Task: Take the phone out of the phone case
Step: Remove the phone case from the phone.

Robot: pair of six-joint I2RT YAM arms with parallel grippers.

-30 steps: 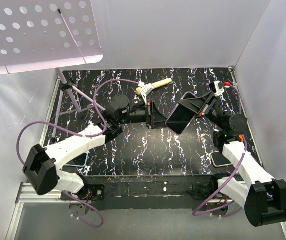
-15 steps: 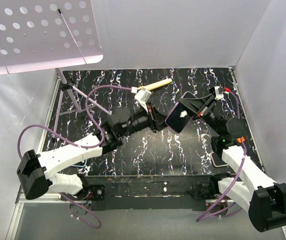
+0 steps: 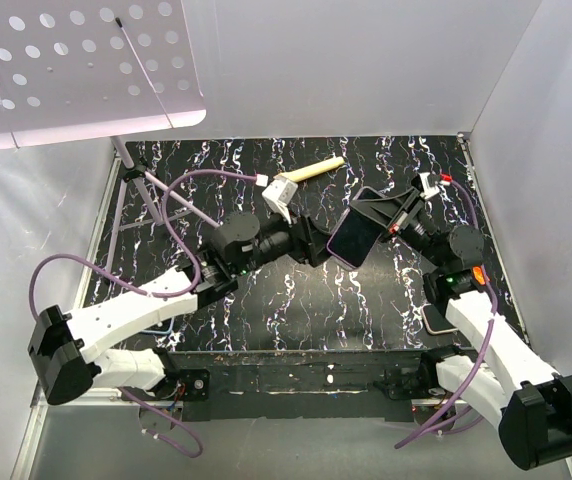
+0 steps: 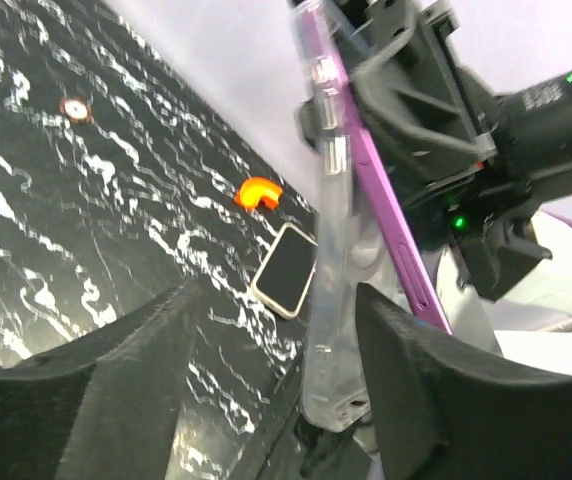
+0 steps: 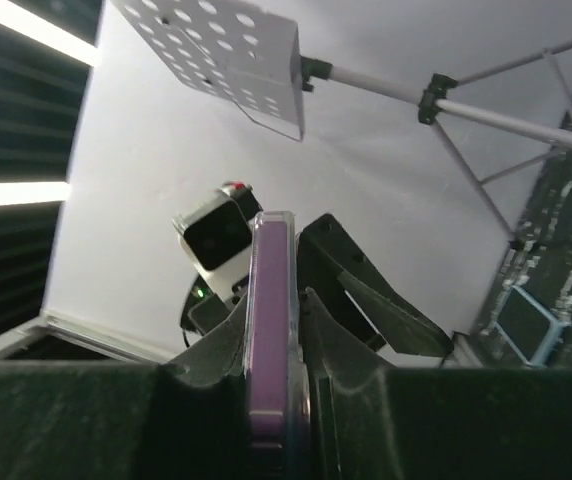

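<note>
Next, I back off and grip the purple phone's edge [image 4: 403,257], because the end of the clear case is inside my left gripper's fingers while the purple phone is outside them.
A purple phone in a clear case [image 3: 350,238] hangs in the air above the middle of the table. My right gripper [image 3: 374,214] is shut on its far end. In the right wrist view the phone's purple edge [image 5: 271,340] stands clamped between the fingers, gripper [image 5: 274,300]. My left gripper [image 3: 318,241] is at the phone's other end, open. In the left wrist view the clear case [image 4: 338,260] has its end between the spread fingers, close against the right finger [image 4: 416,380], with the purple phone [image 4: 391,235] behind it. The gripper shows there too [image 4: 281,292].
A second phone [image 3: 438,319] lies flat at the right, also in the left wrist view [image 4: 288,270]. A blue-edged phone [image 3: 158,321] lies by the left arm. An orange piece [image 4: 258,192] lies nearby. A yellow microphone [image 3: 314,171] lies at the back. A music stand [image 3: 141,190] is back left.
My left arm has shifted slightly left and turned its gripper at the phone's near end. My right gripper has shifted the phone slightly left toward it.
</note>
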